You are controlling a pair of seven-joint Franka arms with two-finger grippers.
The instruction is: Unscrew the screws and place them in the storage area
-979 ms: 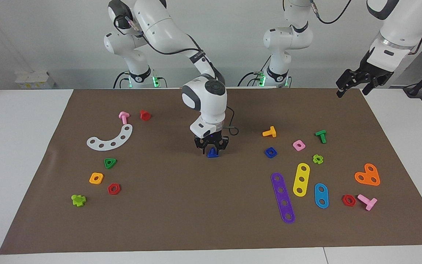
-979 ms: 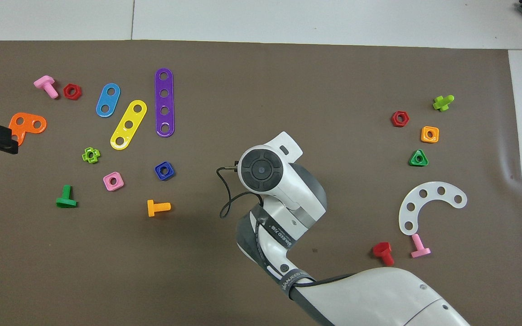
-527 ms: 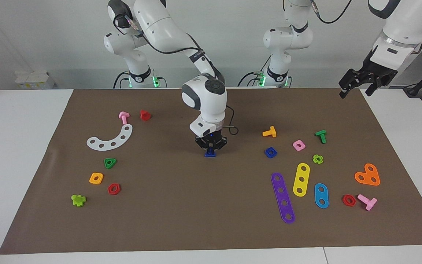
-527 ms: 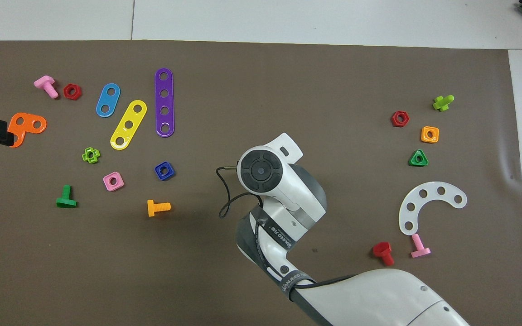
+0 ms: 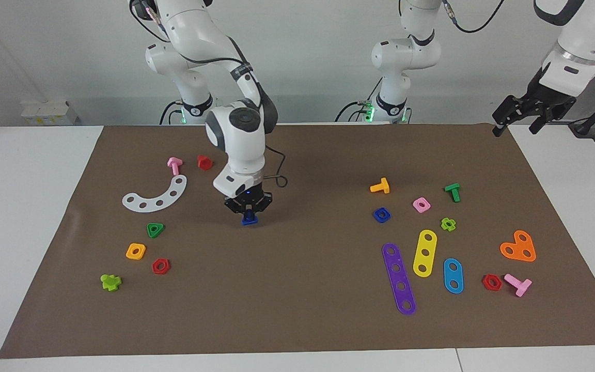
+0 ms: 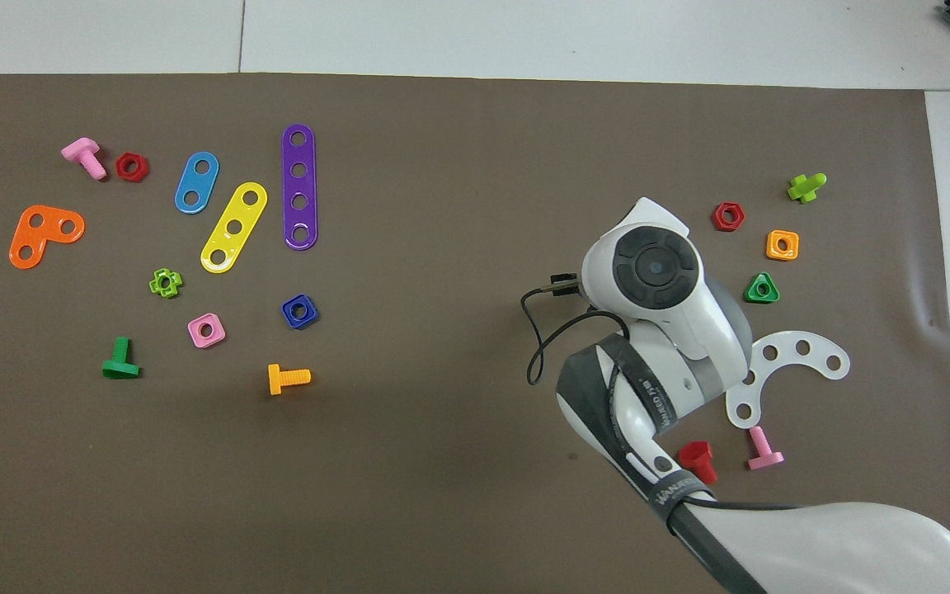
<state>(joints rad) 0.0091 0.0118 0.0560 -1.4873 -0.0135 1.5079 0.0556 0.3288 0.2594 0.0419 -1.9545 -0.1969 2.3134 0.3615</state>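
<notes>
Next, my right hand sets the dark-blue screw on the brown mat [image 6: 681,294] beside the green triangular nut.
My right gripper [image 5: 248,211] is shut on the dark-blue screw [image 5: 249,220], which hangs head-down just over the brown mat [image 5: 302,310], beside the white curved strip [image 5: 156,195]. In the overhead view the right arm's wrist [image 6: 656,272] hides both the gripper and the screw. The matching dark-blue nut [image 5: 381,214] lies on the mat toward the left arm's end, also seen in the overhead view [image 6: 300,311]. My left gripper [image 5: 526,111] is open and empty, raised over the mat's corner at the left arm's end, where the arm waits.
Near the right arm's end lie a green triangular nut [image 5: 155,229], an orange nut [image 5: 136,251], a red hex nut [image 5: 160,266], a lime screw [image 5: 110,282], a pink screw [image 5: 174,165] and a red screw [image 5: 204,162]. Coloured strips [image 5: 398,278], nuts and screws lie toward the left arm's end.
My right gripper shut on the dark-blue screw at mid-mat, then carried it toward the right arm's end. My left gripper drew slightly outward over the mat's corner.
</notes>
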